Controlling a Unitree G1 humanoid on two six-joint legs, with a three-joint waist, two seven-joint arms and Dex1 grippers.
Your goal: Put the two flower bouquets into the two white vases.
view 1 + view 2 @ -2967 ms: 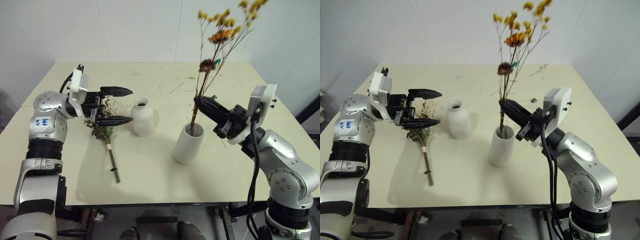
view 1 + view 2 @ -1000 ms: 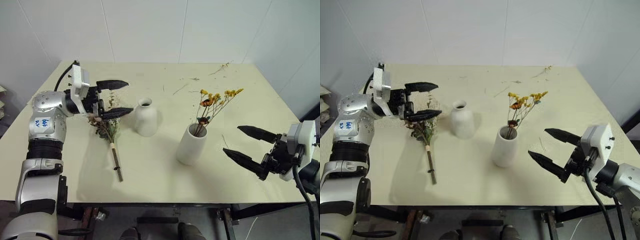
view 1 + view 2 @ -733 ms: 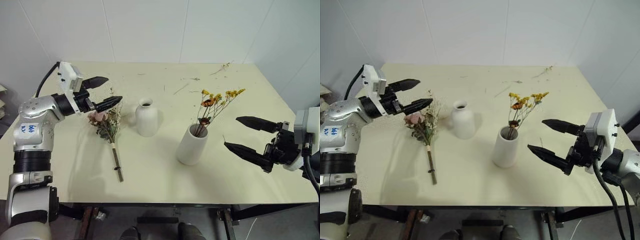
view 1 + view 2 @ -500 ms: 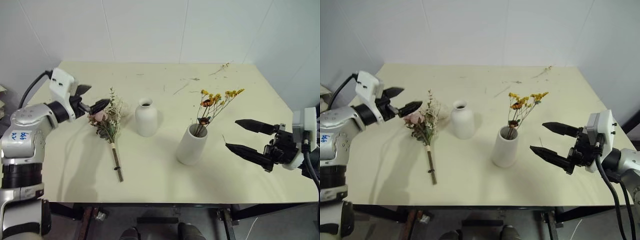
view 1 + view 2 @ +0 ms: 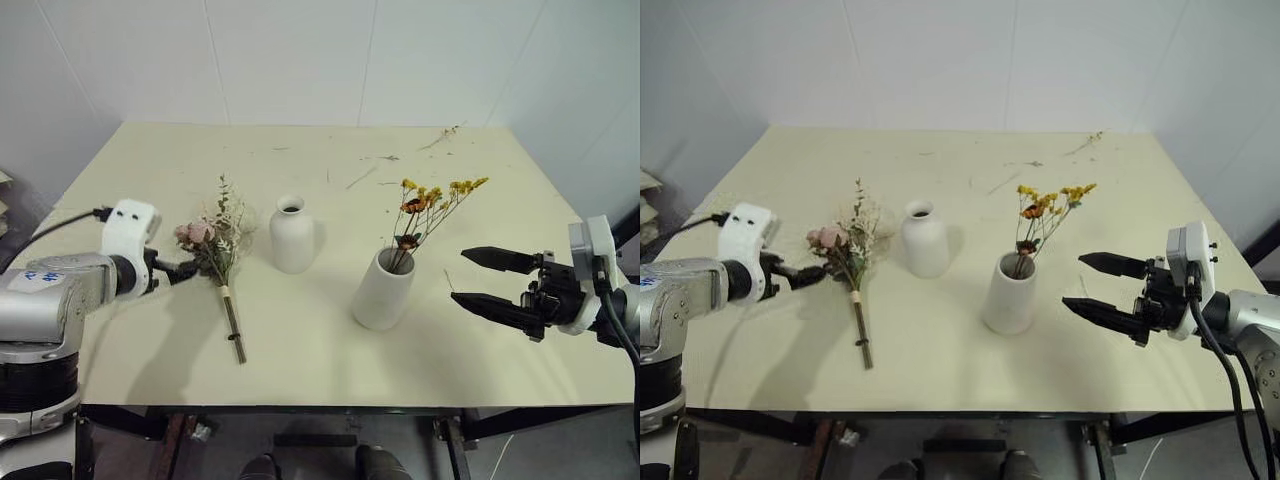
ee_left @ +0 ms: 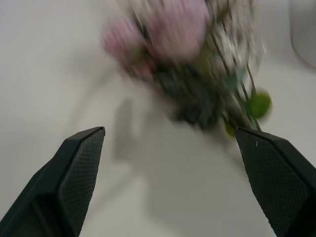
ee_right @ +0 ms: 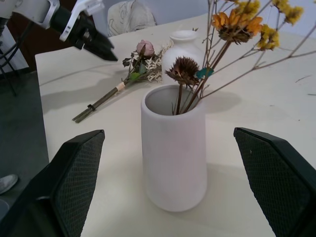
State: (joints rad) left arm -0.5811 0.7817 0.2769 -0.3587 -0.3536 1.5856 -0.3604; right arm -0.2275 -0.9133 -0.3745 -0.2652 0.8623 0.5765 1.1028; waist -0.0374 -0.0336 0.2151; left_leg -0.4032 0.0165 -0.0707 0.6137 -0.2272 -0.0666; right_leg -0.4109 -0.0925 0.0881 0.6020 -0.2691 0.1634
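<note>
The pink rose bouquet has a tan wrap, and my left gripper will close on the brown stem (image 5: 228, 301) just below it.
The pink rose bouquet (image 5: 214, 243) lies flat on the table, its brown stem (image 5: 233, 328) pointing toward the front edge. My left gripper (image 5: 185, 268) sits low just left of the flower heads, pointing at them, open and empty; the blurred pink roses (image 6: 173, 34) lie ahead of its spread fingers. Right of the bouquet stands the bottle-shaped white vase (image 5: 292, 235). The yellow-orange spray (image 5: 430, 203) stands in the cylinder vase (image 5: 383, 290), leaning right. My right gripper (image 5: 459, 275) hovers open to the right of that vase, apart from it.
Loose twig scraps (image 5: 445, 133) lie near the far right corner, and more twig scraps (image 5: 358, 178) lie behind the vases. The cream table (image 5: 320, 360) has bare room along its front edge. White walls close the far side.
My left gripper has swung down and left from above the rose bouquet to low beside its flower heads. The right gripper, which had released the yellow spray into the cylinder vase, has stayed nearly in place, turning only slightly.
</note>
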